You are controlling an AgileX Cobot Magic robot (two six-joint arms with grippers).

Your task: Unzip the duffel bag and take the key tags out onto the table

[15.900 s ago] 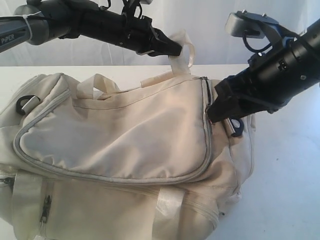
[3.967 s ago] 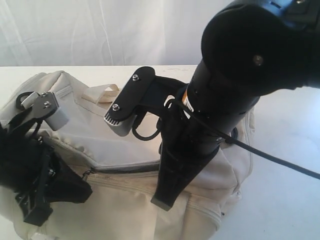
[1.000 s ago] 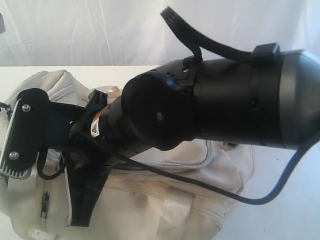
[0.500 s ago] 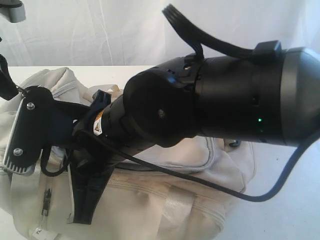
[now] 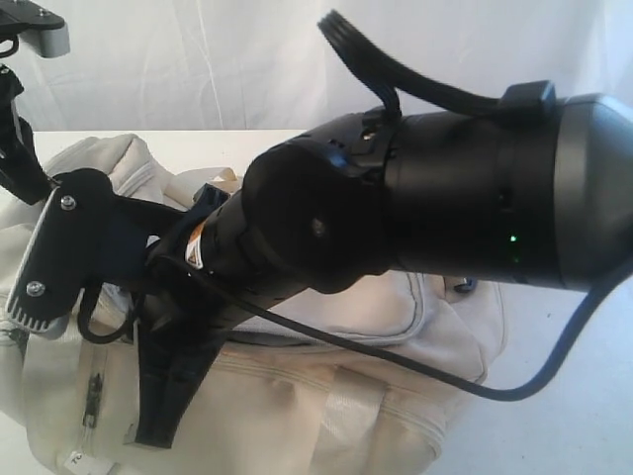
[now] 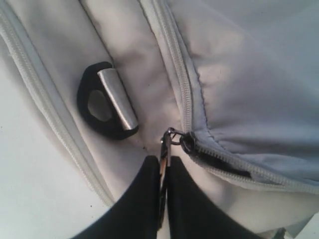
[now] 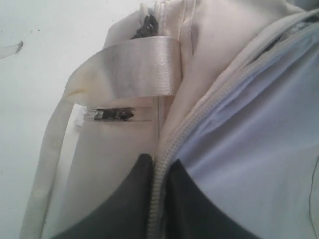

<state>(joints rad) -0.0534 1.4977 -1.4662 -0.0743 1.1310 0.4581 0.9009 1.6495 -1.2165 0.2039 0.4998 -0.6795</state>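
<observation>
Next, my left gripper lets go of the metal zipper pull on the raised fold [image 5: 129, 154] along the back edge of the duffel bag.
The cream duffel bag [image 5: 396, 406] lies on the white table [image 5: 554, 396], and my right arm covers most of it. My left gripper [image 6: 164, 158] is shut on the metal zipper pull [image 6: 166, 142] by a black D-ring [image 6: 102, 107]. Beside the pull the zipper gapes a little, showing a dark slit [image 6: 224, 167]. My right gripper [image 7: 158, 167] reaches across to the bag's left part. It is shut on the zipper edge [image 7: 172, 139] of the top flap, one finger on each side; in the exterior view its fingers [image 5: 158, 421] point down. The key tags are out of view.
A shiny webbing strap [image 7: 134, 67] and a small side-pocket zipper pull [image 7: 114, 114] lie next to my right gripper. Bare table [image 7: 35, 74] shows beyond the bag's end. A black cable [image 5: 396, 361] hangs over the bag. A white curtain [image 5: 198, 59] closes the back.
My left arm has moved mostly out of the exterior view at the top left. The bag's left end has shifted slightly with it. My right arm has moved across the bag.
</observation>
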